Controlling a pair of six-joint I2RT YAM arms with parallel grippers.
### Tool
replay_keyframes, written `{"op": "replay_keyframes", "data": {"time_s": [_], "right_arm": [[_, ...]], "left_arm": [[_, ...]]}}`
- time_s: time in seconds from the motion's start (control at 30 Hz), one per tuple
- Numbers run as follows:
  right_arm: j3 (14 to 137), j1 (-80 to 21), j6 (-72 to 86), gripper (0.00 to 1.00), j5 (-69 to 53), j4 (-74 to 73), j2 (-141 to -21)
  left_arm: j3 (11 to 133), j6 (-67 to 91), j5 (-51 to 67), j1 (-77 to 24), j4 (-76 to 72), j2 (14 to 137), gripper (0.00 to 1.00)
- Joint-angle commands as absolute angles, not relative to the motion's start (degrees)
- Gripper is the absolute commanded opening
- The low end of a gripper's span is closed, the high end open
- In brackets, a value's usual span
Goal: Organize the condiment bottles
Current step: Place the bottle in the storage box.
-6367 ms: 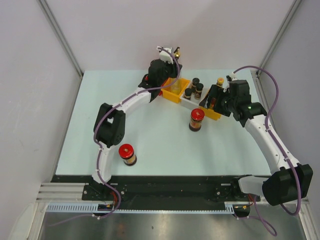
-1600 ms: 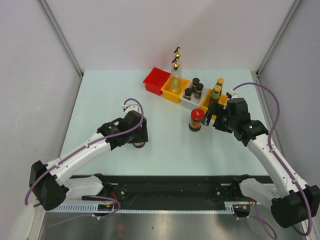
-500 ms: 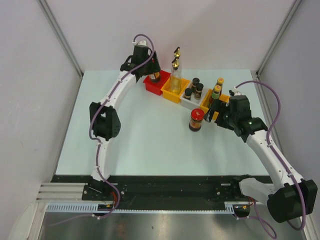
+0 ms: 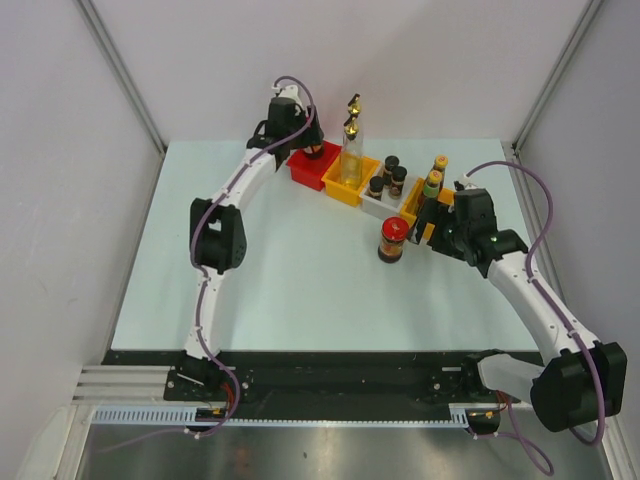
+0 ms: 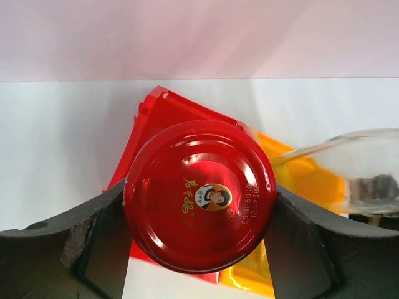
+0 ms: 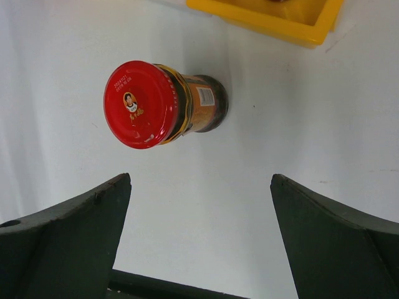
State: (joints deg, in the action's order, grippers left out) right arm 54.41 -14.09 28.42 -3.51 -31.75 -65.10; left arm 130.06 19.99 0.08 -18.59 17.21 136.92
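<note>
Next, my left gripper releases the red-lidded jar in the back half of the red bin point(image 4: 320, 161) point(image 5: 196, 152), toward the wall.
A red-lidded jar point(image 5: 199, 196) sits between my left gripper's point(image 5: 198, 194) fingers, which are shut on it, over the red bin point(image 5: 161, 115) at the back of the table; whether it rests on the bin's floor is hidden. The top view shows the same gripper point(image 4: 304, 146) at that red bin point(image 4: 302, 168). A second red-lidded jar point(image 4: 393, 238) stands upright on the table. My right gripper point(image 4: 433, 228) hangs open just right of it, and in its own view the jar point(image 6: 142, 104) lies beyond the open gripper point(image 6: 201, 187), apart from both fingers.
Tall glass bottles with gold spouts point(image 4: 351, 150) stand in the yellow bin point(image 4: 343, 190). Black-capped shakers point(image 4: 389, 175) fill the white bin point(image 4: 381, 205). Green- and yellow-capped sauce bottles point(image 4: 434, 180) stand in the orange bin point(image 4: 444, 197) behind my right gripper. The wall is close behind.
My left arm has carried a red-lidded jar from the near left of the table to the red bin, edging slightly right in the last half second. The right gripper has stayed open beside the other jar.
</note>
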Motion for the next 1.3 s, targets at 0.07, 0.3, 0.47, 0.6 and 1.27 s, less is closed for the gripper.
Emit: {"op": "replay_keyframes", "data": {"time_s": [0.07, 0.3, 0.47, 0.6, 1.27], "right_arm": [[54.6, -13.9, 27.5, 1.0, -4.0, -29.3, -67.1], [54.6, -13.7, 28.2, 1.0, -4.7, -28.1, -68.0], [54.6, -13.7, 28.6, 1.0, -5.4, -27.9, -68.6], [54.6, -13.7, 28.7, 1.0, -5.3, -27.9, -68.8], [54.6, -13.4, 29.2, 1.0, -4.8, -27.3, -70.8]], "left_arm": [[132.7, 17.1, 2.6, -18.8, 2.0, 138.4, 0.0], [132.5, 15.5, 4.2, -18.8, -3.1, 141.9, 0.0], [132.6, 14.2, 4.4, -19.1, -6.1, 143.7, 0.0], [133.2, 13.2, 4.1, -19.2, -7.6, 144.9, 0.04], [130.2, 6.9, -1.8, -21.8, -12.5, 144.4, 1.0]]}}
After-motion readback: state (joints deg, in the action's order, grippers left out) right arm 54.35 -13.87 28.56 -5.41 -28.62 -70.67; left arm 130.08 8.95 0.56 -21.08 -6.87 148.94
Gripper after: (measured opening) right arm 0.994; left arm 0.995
